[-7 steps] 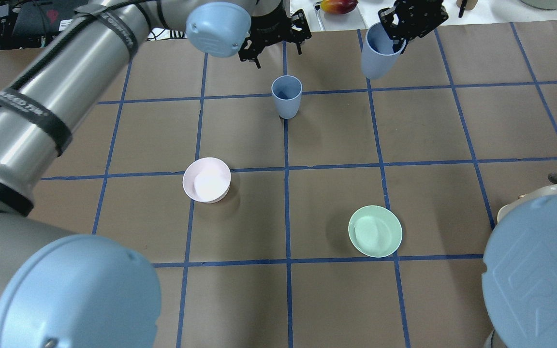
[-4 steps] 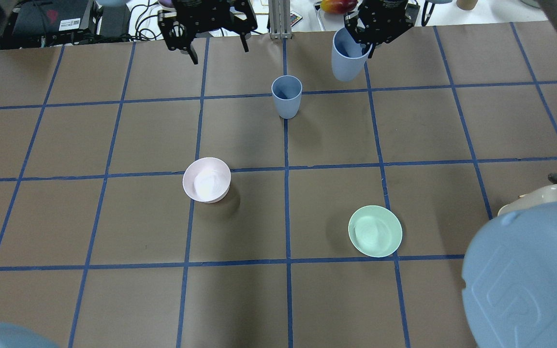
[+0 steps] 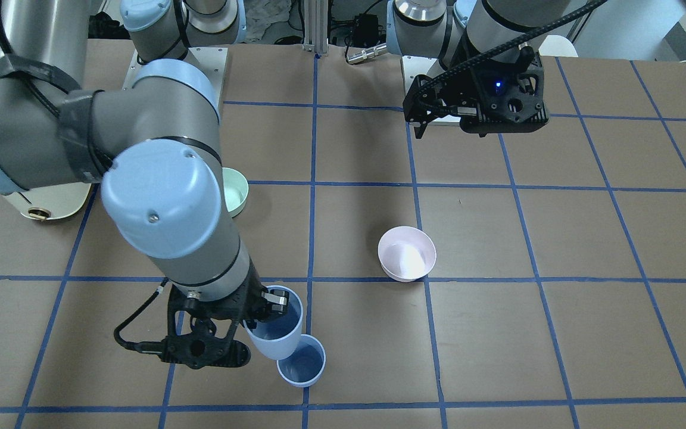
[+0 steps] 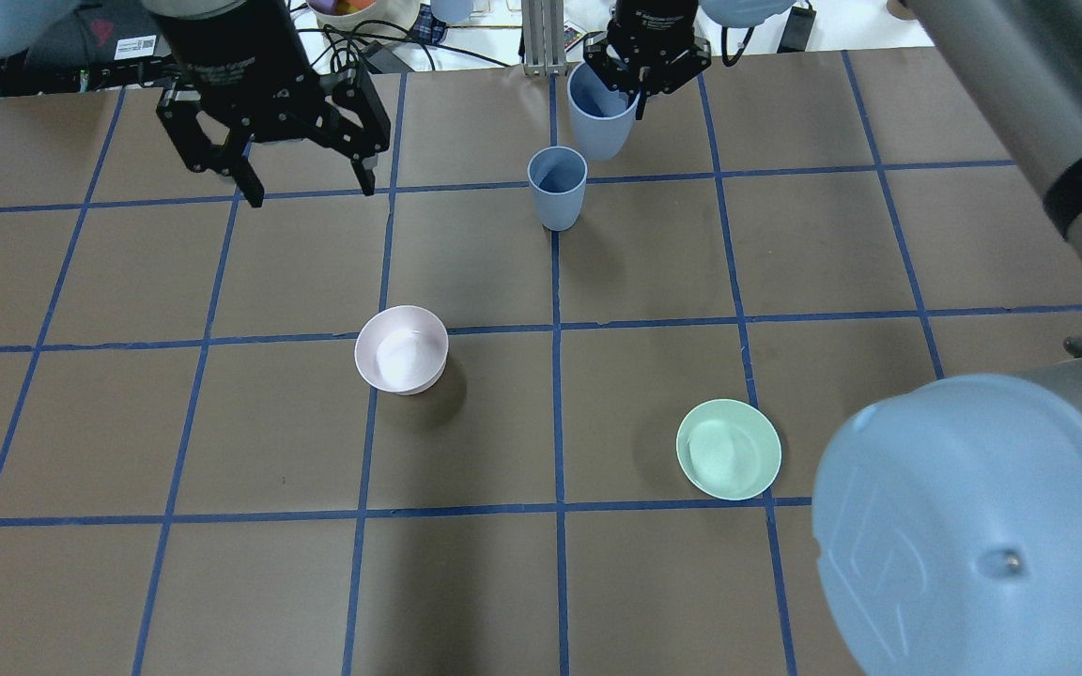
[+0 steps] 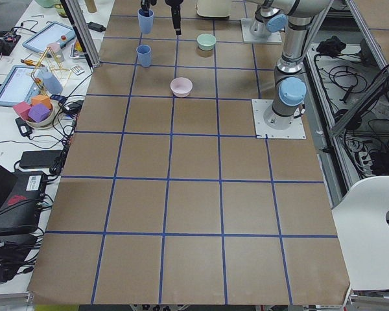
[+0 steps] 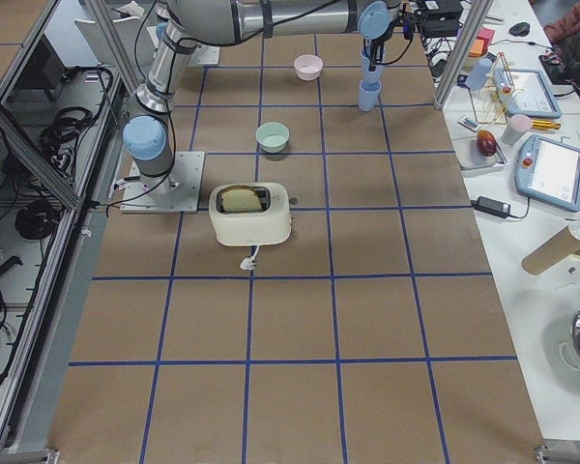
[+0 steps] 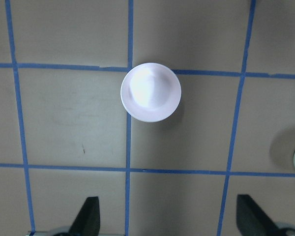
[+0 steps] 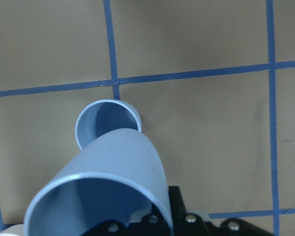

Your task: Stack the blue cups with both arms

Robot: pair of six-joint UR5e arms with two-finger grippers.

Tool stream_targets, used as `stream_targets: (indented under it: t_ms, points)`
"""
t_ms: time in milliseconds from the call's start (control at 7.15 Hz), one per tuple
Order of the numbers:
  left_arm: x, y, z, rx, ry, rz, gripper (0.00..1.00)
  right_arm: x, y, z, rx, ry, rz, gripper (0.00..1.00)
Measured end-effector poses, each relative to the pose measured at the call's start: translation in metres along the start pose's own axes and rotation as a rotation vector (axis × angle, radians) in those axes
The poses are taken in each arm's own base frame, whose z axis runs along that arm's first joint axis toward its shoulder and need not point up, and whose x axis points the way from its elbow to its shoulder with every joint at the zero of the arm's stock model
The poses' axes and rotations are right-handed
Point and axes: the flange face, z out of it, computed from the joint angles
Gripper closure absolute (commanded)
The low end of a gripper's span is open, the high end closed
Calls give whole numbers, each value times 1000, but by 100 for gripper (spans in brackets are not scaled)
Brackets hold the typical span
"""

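Note:
The robot's right gripper should release the blue cup it holds, now tilted above and slightly to the right of the standing cup, inside the opening of the standing blue cup (image 3: 303,357) (image 8: 107,121).
One blue cup (image 4: 557,188) stands upright on the table's far middle, also seen in the front view (image 3: 301,361). My right gripper (image 4: 637,83) is shut on the rim of the second blue cup (image 4: 601,115) and holds it tilted in the air, just beyond and right of the standing cup. In the right wrist view the held cup (image 8: 119,177) partly overlaps the standing cup (image 8: 104,123). My left gripper (image 4: 313,192) is open and empty, high over the far left of the table. Its fingers (image 7: 88,217) frame the pink bowl below.
A pale pink bowl (image 4: 401,349) sits left of centre and a mint-green bowl (image 4: 728,449) right of centre, nearer the robot. A cream toaster (image 6: 251,213) stands near the right arm's base. Clutter lies beyond the table's far edge.
My right gripper has carried its cup left, close to the standing cup. My left gripper has swung left, away from the standing cup, and stays open.

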Motion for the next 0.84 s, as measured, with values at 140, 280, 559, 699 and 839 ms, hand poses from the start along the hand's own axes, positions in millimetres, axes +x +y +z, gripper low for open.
stream_targets:
  t_ms: [140,280,559,699,839]
  points:
    - [-8,9,8,35,2,6,0,-12,-1,13,-12,2,20,100]
    - [-11,9,12,82,5,32,0,-17,-3,21,-20,4,34,100]
    - [-16,-2,6,194,7,106,0,-20,-6,29,-27,6,43,100]
    - [-17,-7,4,227,6,122,0,-20,-7,33,-31,7,43,100]
    - [-18,-8,2,242,5,127,0,-21,-7,35,-35,8,44,100]
